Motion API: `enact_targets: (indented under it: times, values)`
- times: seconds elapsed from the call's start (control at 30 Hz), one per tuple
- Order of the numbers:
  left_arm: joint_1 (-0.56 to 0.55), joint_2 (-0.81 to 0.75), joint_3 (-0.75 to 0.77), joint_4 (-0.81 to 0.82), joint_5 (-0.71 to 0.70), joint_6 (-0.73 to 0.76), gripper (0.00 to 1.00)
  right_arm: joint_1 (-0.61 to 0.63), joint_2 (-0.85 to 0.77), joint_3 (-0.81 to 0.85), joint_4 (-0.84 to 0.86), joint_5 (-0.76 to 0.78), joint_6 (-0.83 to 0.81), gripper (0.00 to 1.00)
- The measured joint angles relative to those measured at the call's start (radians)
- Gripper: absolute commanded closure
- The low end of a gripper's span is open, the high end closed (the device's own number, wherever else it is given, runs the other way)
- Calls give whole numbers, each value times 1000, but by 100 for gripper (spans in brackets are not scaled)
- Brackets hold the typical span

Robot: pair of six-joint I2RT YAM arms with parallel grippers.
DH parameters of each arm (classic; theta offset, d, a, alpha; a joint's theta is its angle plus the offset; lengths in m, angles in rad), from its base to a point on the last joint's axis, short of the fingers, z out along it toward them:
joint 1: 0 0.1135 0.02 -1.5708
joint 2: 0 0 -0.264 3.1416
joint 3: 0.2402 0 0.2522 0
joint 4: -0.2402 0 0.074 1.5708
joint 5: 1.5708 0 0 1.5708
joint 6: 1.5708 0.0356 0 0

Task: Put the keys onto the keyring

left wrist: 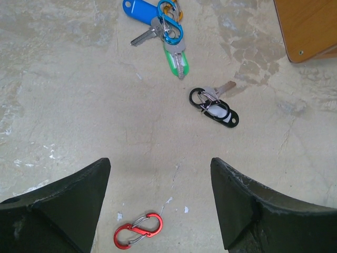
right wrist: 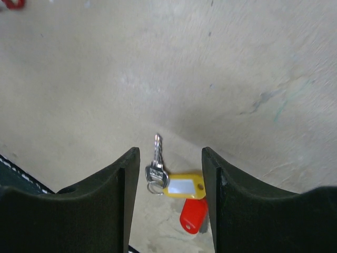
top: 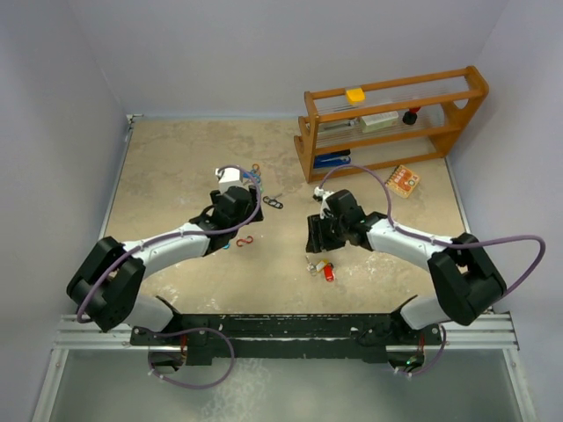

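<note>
My left gripper is to move down next and close on the middle of the red S-clip (top: 244, 241) (left wrist: 140, 230), between the two loops of the clip.
A blue-tagged key (left wrist: 138, 9) and a green-tagged key (left wrist: 175, 62) lie bunched with a blue S-clip (left wrist: 171, 26) at the far side of the left wrist view. A black-tagged key (left wrist: 216, 108) with a black clip lies to their right. My left gripper (left wrist: 160, 168) is open and empty above the table. A red S-clip (left wrist: 138, 231) lies loose between its fingers. My right gripper (right wrist: 171, 153) is open over a silver key (right wrist: 156, 158) with a yellow tag (right wrist: 181, 185) and a red tag (right wrist: 193, 215). It touches neither. From above, these keys (top: 322, 266) lie just in front of the right gripper (top: 318, 236).
A wooden rack (top: 391, 114) with small items stands at the back right; its corner shows in the left wrist view (left wrist: 310, 31). An orange spiral notebook (top: 403, 180) lies in front of it. Walls close in the table on the left, back and right.
</note>
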Motion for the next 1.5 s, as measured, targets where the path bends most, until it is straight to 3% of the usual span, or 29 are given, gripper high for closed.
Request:
enact_targets:
  times: [0.43,1.5]
  values:
    - [0,47,31,-81,51,8,32,39,-117,-67,-52,65,42,46]
    - [-42,86,-28,-177,190,45,33,39,-116,-45,-39,84,37,45]
